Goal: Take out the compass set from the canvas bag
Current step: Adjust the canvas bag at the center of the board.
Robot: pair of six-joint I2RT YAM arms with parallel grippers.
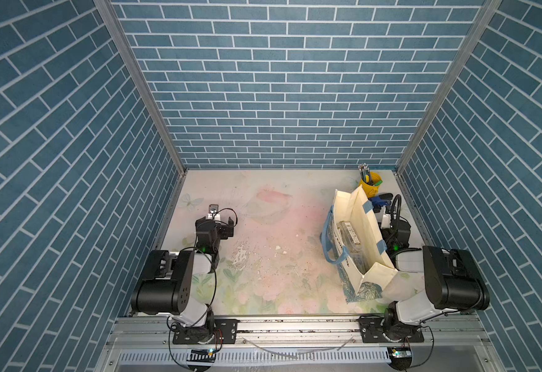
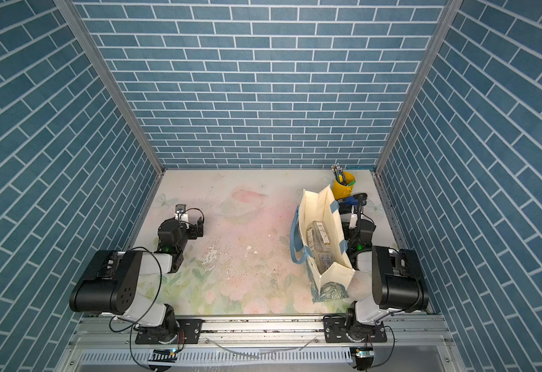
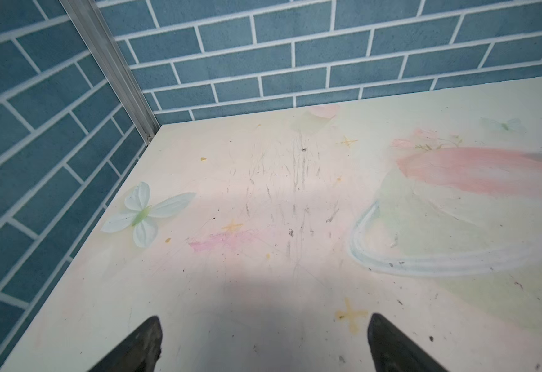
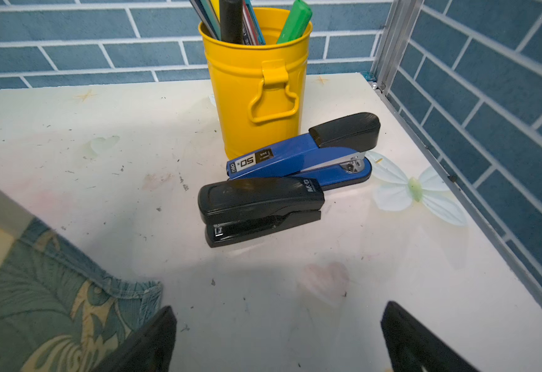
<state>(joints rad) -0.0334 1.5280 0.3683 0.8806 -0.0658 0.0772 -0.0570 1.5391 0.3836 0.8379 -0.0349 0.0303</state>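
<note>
I should close my right gripper on the canvas bag's rim (image 1: pixel 376 225) between the two ends of the blue handle, on the side nearest that gripper.
The canvas bag (image 1: pixel 364 222) stands open on the right side of the table in both top views, cream with blue handles and a floral base (image 4: pixel 37 306). Inside it lies the compass set (image 1: pixel 349 237), a clear flat case with a label (image 2: pixel 320 236). My left gripper (image 3: pixel 264 325) is open over bare table at the left, far from the bag (image 2: pixel 332 225). My right gripper (image 4: pixel 277 322) is open and empty just behind the bag's right wall, one finger (image 4: pixel 153 338) next to the floral base. The bag hides most of it in the top views.
A yellow pen holder (image 4: pixel 256 96) with pens stands in the back right corner (image 1: pixel 371 183). A blue stapler (image 4: pixel 298 157) and a black stapler (image 4: pixel 260 206) lie in front of it, ahead of the right gripper. Brick-pattern walls enclose three sides.
</note>
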